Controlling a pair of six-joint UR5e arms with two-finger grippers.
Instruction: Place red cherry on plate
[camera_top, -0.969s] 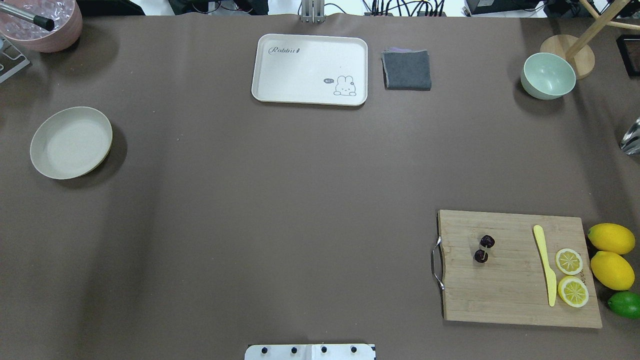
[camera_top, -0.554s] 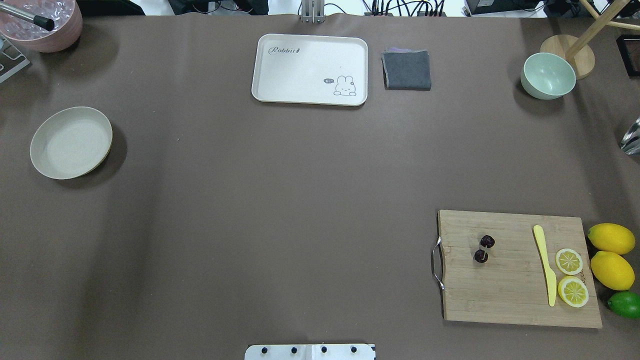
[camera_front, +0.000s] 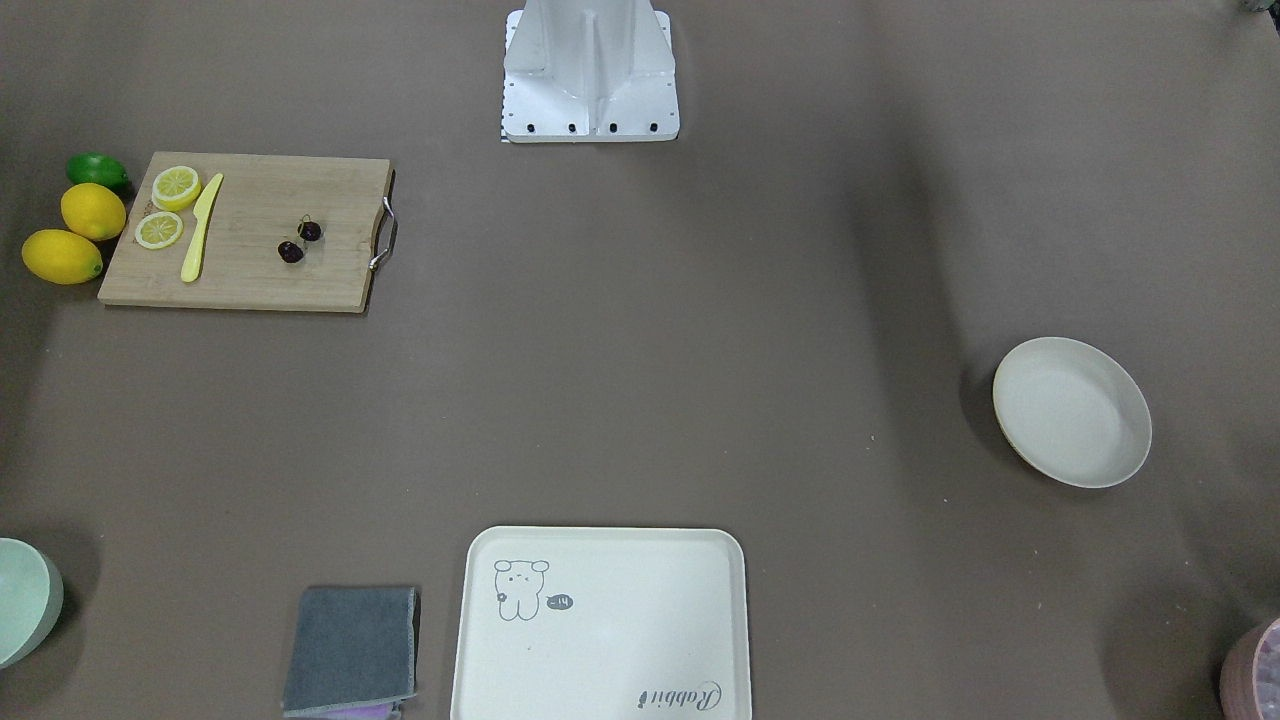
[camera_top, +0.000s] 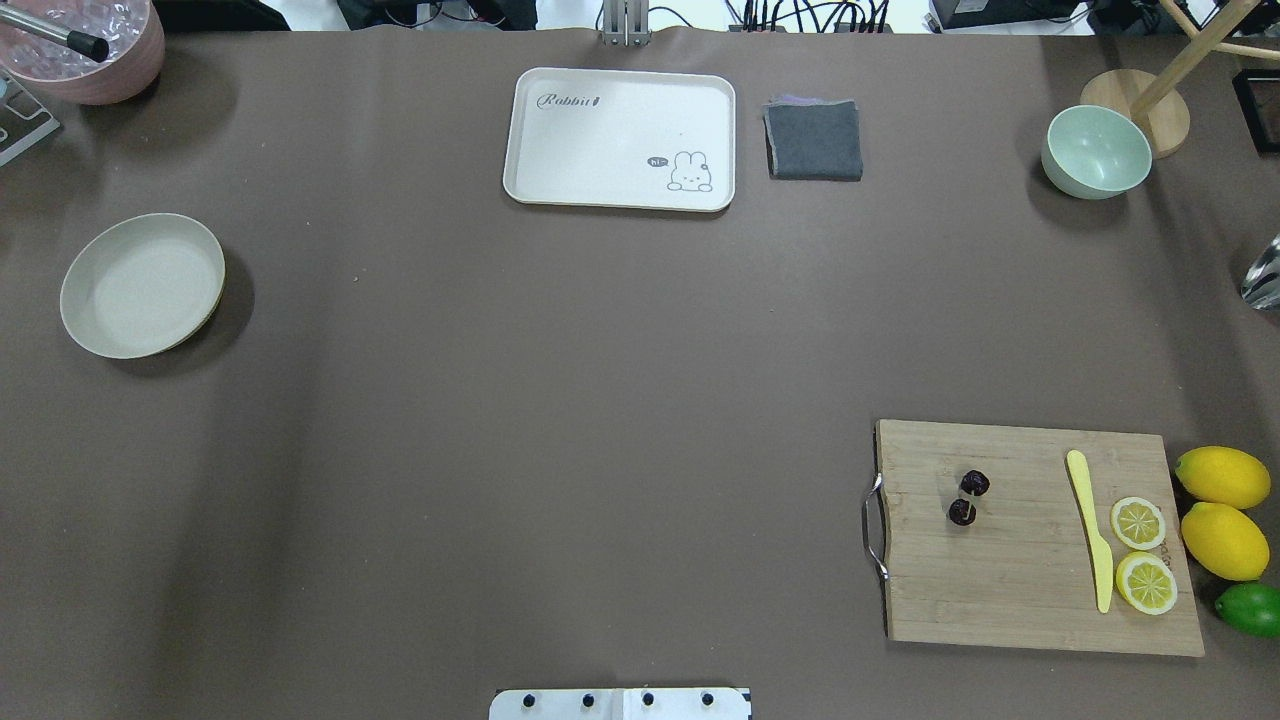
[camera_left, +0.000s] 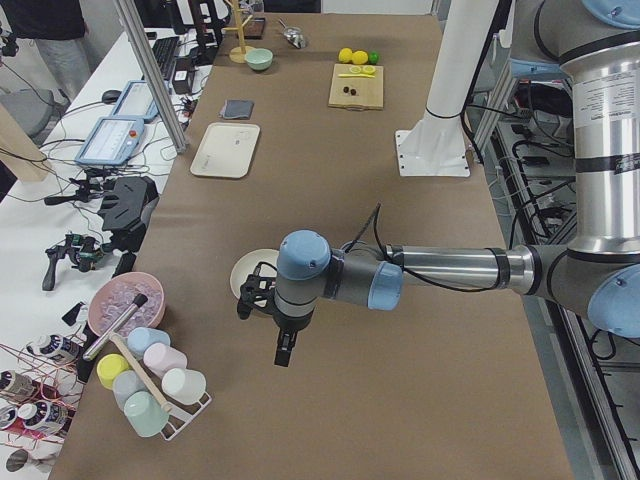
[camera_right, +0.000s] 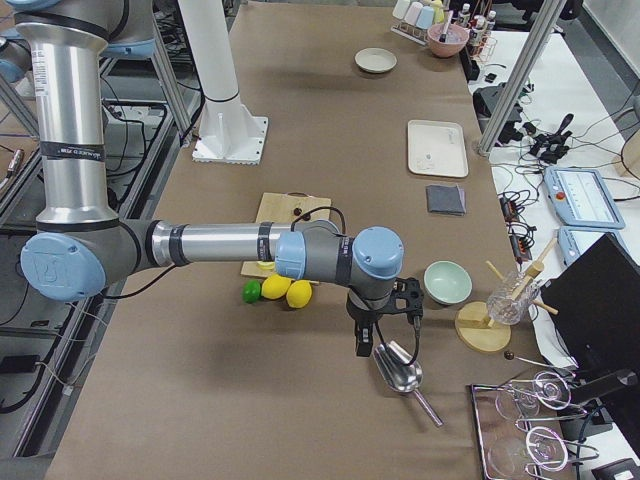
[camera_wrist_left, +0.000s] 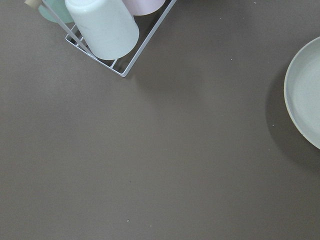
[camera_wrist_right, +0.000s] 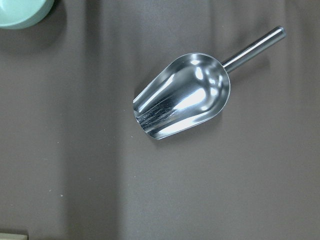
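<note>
The plate's rim (camera_front: 1148, 408) (camera_wrist_left: 286, 95), on the side farthest from the cutting board, is next for my left gripper to go to and close on.
The red cherry (camera_top: 975, 483) is a dark glossy pair lying on the left part of a wooden cutting board (camera_top: 1020, 590), on the table's right side; it also shows as the red cherry (camera_front: 309, 231) in the front view. The plate (camera_top: 142, 285) sits far off at the table's left side, and its rim shows in the left wrist view as the plate (camera_wrist_left: 307, 95). My left gripper (camera_left: 284, 352) hangs just beyond the plate, near a cup rack. My right gripper (camera_right: 364, 340) hovers over a metal scoop (camera_wrist_right: 182, 95), past the lemons. I cannot tell whether either gripper is open or shut.
On the board lie a yellow knife (camera_top: 1090, 525) and two lemon slices (camera_top: 1138, 522). Two lemons (camera_top: 1222, 478) and a lime (camera_top: 1250, 608) sit beside it. A cream tray (camera_top: 620, 138), grey cloth (camera_top: 814, 140) and green bowl (camera_top: 1096, 152) line the far edge. A cup rack (camera_wrist_left: 107, 35) stands left.
</note>
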